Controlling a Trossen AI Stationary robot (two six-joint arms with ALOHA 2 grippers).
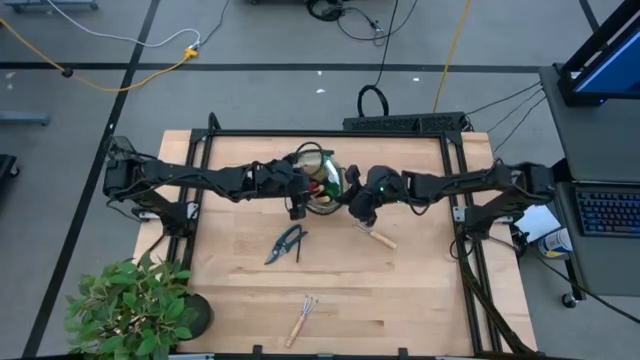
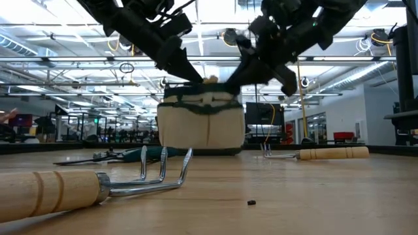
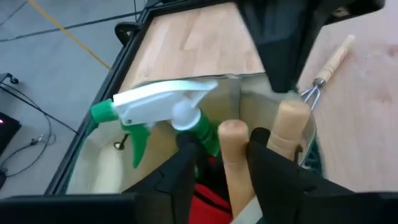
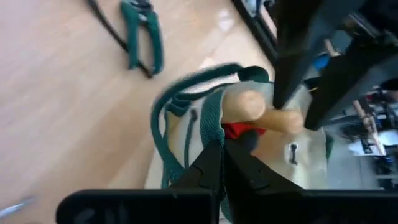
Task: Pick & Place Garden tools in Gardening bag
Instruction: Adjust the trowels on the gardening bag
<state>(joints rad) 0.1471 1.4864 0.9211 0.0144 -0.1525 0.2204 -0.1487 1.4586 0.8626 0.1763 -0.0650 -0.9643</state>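
The wooden handle by the bag's rim leans and sticks up, so I need to have my left gripper leave the upright handle, grip the leaning one (image 3: 284, 138) and push it deeper.
The beige gardening bag (image 1: 325, 160) stands upright on its base at the table's middle (image 2: 202, 127). In it are a green spray bottle with a white top (image 3: 158, 106), two wooden tool handles (image 3: 233, 155) (image 3: 290, 121) and a red glove (image 3: 208, 202). My left gripper (image 3: 222, 138) reaches into the bag from the table's left. It is open, with one finger on each side of the nearer handle. My right gripper (image 4: 224, 149) is shut at the bag's right rim. Pruning shears (image 1: 287, 243), a rake (image 1: 302, 318) and a wooden-handled fork (image 1: 378, 237) lie flat on the table. My left gripper's fingers slant down into the bag on either side of the upright wooden handle's top end (image 3: 231, 134). One finger (image 3: 264, 162) lies close against it, but I cannot tell whether it touches. My right gripper's shut fingertips lie over the bag's dark green rim trim (image 4: 210, 127). I cannot tell whether they touch it.
A leafy potted plant (image 1: 135, 305) stands at the table's near left corner. A black frame (image 1: 205, 150) runs round the table's left, far and right sides. Bare wood lies between the shears and the rake.
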